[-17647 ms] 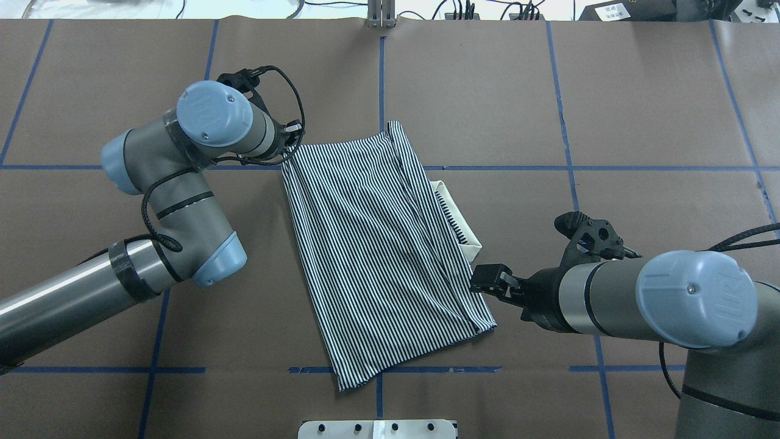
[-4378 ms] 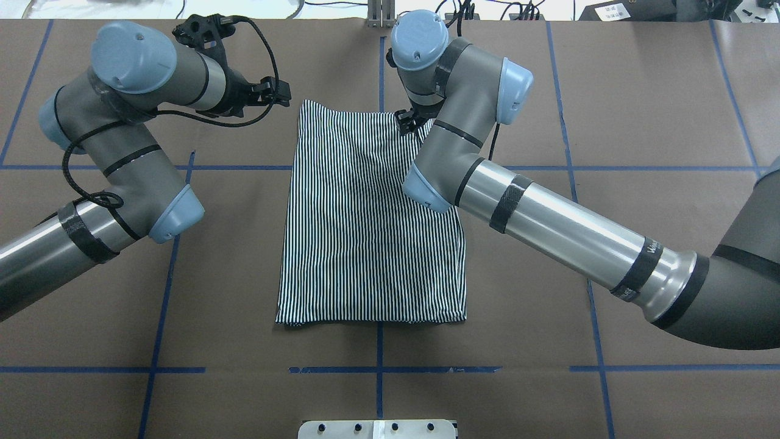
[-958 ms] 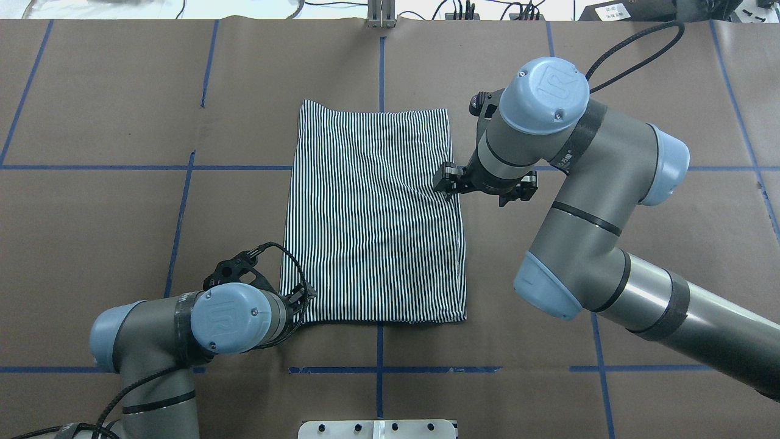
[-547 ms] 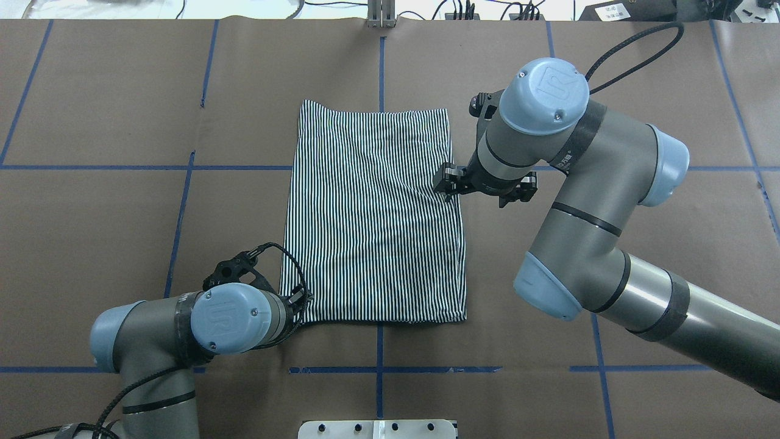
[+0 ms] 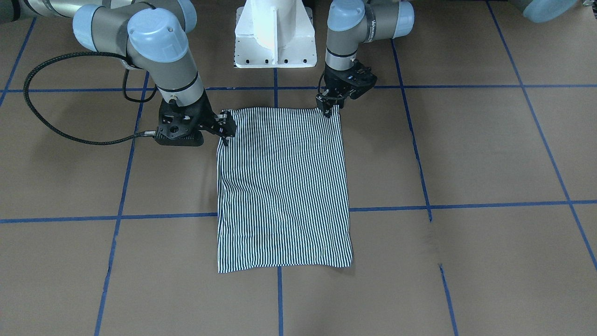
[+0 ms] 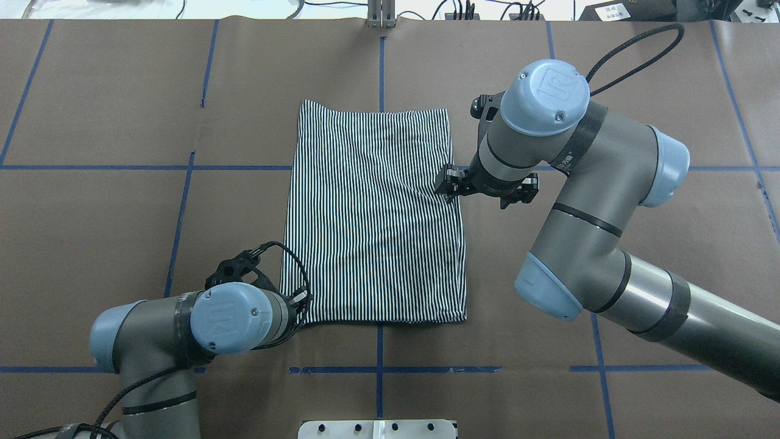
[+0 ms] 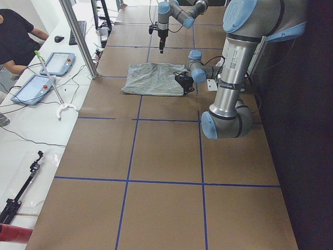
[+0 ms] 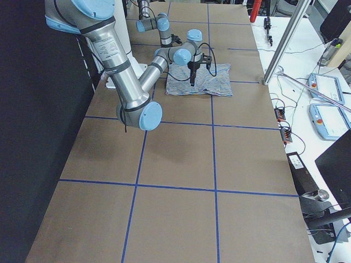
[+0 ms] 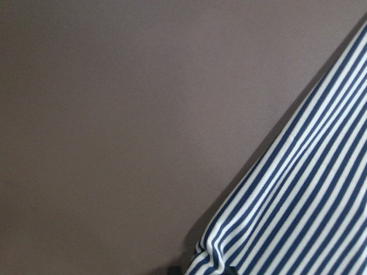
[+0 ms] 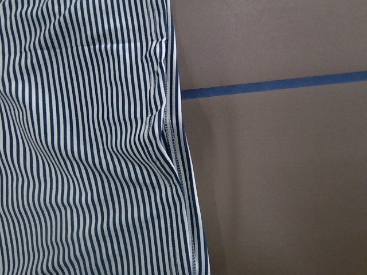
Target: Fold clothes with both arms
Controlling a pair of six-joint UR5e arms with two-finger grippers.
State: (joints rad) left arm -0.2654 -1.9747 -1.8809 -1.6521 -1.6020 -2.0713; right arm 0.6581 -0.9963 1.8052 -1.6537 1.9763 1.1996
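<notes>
The next step for my right gripper is to close on the near edge [image 5: 264,110] of the striped shirt, around its middle, facing the white pedestal base.
The striped shirt [image 6: 372,213] lies flat on the brown table as a folded rectangle, collar hidden. It also shows as the shirt [image 5: 282,186] in the front-facing view. My left gripper [image 6: 303,302] sits at its near-left corner, and from the front the left gripper [image 5: 329,111] looks shut on that corner. In the left wrist view the striped cloth [image 9: 298,200] puckers at the bottom edge. My right gripper [image 6: 448,183] hovers at the middle of the shirt's right edge. From the front the right gripper [image 5: 226,130] stands open. The right wrist view shows the hemmed edge [image 10: 172,143].
The white pedestal base [image 5: 273,32] stands at the table's robot side. Blue tape lines [image 6: 381,369] grid the brown cover. Beyond the table's far edge a person [image 7: 15,31], tablets [image 7: 36,86] and a metal post [image 7: 78,36] show.
The skewed shirt now lies square. Both arms left its far edge: left to the near-left corner, right to mid right edge. In the last second both grippers only crept slightly.
</notes>
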